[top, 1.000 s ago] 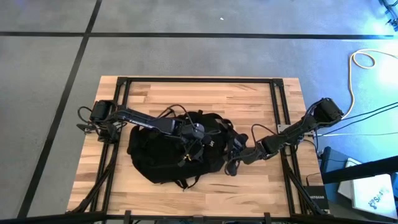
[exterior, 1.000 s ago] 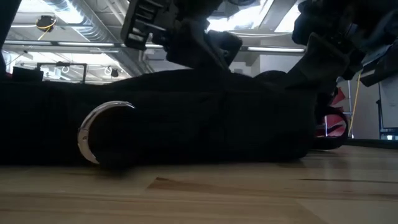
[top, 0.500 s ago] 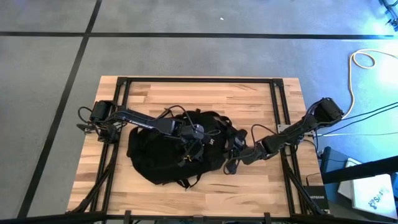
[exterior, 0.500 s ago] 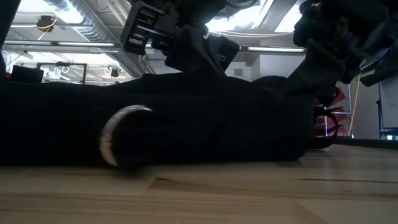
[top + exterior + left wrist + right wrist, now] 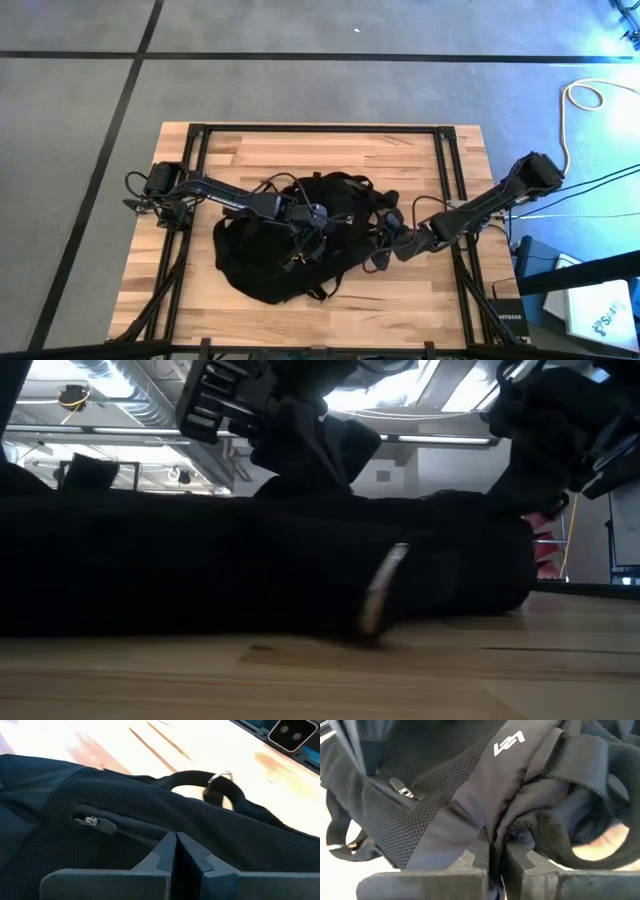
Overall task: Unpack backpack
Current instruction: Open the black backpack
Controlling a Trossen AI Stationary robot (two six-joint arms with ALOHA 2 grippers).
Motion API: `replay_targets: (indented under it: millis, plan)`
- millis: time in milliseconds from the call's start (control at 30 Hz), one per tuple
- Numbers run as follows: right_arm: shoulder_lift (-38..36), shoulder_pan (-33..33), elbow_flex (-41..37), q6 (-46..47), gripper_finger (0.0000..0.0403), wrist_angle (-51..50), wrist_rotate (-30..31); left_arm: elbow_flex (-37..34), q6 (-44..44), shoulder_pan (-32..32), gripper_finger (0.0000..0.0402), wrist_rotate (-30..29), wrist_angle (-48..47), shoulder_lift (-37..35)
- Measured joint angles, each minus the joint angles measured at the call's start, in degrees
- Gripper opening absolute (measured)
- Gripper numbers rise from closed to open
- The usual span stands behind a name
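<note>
The closed fingertips of my left gripper rest along the zipper line, away from its metal end. Next, I open my left gripper, move it outward and pinch the zipper pull (image 5: 101,824).
The black backpack (image 5: 285,250) lies flat on the wooden table (image 5: 400,150), its straps bunched at its right side. My left gripper (image 5: 318,215) is shut, low over the pack's top, close to a zipper pull (image 5: 91,821). My right gripper (image 5: 392,238) is shut on strap fabric at the pack's right side, below the white logo (image 5: 509,743). A metal ring (image 5: 385,590) on a strap loop (image 5: 200,777) stands edge-on at the pack's near side. My left gripper sets its shut fingertips (image 5: 176,845) on the mesh panel beside the zipper line (image 5: 125,827), slanting down from the table's left. Whether any fabric is caught between them, I cannot tell. My right gripper pinches a gathered fold of the logo strap (image 5: 495,832) between its two fingers, slanting down from the table's right. Several layers bunch there, and the pack stays on the table.
Black frame rails (image 5: 445,180) run along the table's edges, and both arm bases stand at its left and right sides. Bare wood lies at the far side (image 5: 330,150) and the near right (image 5: 420,300). Cables (image 5: 580,100) trail on the floor to the right.
My right gripper has drawn back toward the table's right edge, still shut on the strap. The backpack has slid a little to the right with it. In the low view the metal ring has travelled rightward and turned edge-on.
</note>
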Motion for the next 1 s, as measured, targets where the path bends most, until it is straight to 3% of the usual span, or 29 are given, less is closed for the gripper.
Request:
replay_targets:
  millis: [133, 367, 600, 800, 1000]
  plan:
    - [-0.21, 0.0, 0.0, 0.68, 0.0004, -0.64, 0.11, 0.02, -0.16, 0.02, 0.0002, -2.01, 1.13, 0.0]
    - [-0.21, 0.0, 0.0, 0.88, 0.0011, 0.15, -0.51, 0.04, 3.27, -1.38, 0.001, -19.19, 4.98, 0.0]
    - [-0.21, 0.02, 0.0, 0.7, 0.0008, 1.2, -1.07, 0.09, 6.48, -5.39, 0.0088, -22.03, 9.2, 0.0]
    - [-0.21, 0.02, 0.0, 0.55, 0.001, 1.78, -1.26, 0.17, 12.12, -8.37, 0.0164, -34.03, 11.85, 0.32]
    - [-0.21, 0.02, 0.02, 0.27, 0.0011, 2.64, -1.37, 0.15, 16.87, -8.35, 0.0177, -37.74, 11.81, 2.09]
